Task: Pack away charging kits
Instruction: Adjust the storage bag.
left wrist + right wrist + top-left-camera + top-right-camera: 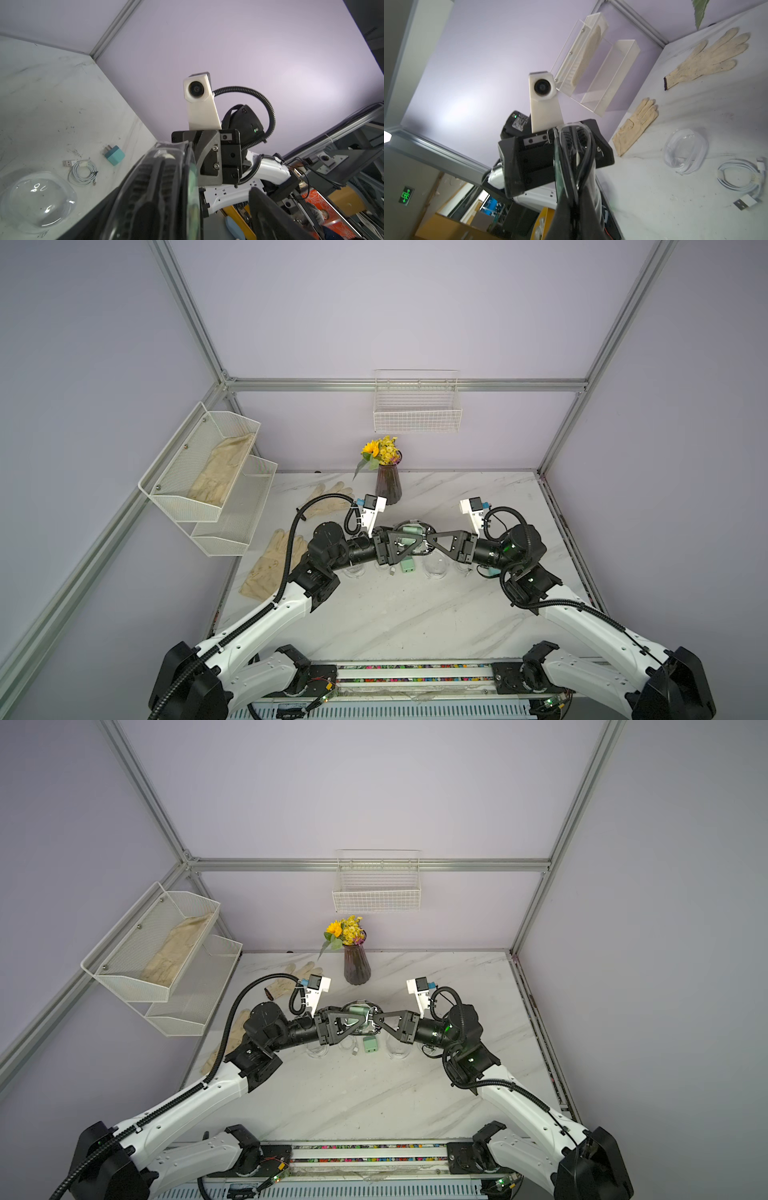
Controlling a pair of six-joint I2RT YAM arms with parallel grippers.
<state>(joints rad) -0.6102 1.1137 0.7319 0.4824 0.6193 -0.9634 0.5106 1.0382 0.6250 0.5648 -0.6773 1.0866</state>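
I will close my left gripper across the rounded sides [413, 537] [186, 180] of the clear oval case, so that it can take the case over from my right gripper.
A clear oval case [409, 529] hangs above the middle of the table with a mint green adapter showing inside it. My right gripper [430, 540] is shut on its edge [574, 158]. My left gripper [419, 538] meets it from the other side and is open: one finger lies along the case [158, 182], while the other finger [270, 216] stands well off it. On the table below lie a second mint adapter [370, 1044], a teal adapter [115, 155] and two coiled white cables [83, 171] [741, 180].
Clear case halves [37, 199] [685, 151] rest on the marble table [395, 622]. Cream gloves [270, 564] [328, 497] lie at the left, and another glove sits in the tiered mesh rack [208, 485]. A vase of flowers [387, 483] stands behind the grippers. A wire basket [417, 414] hangs on the back wall.
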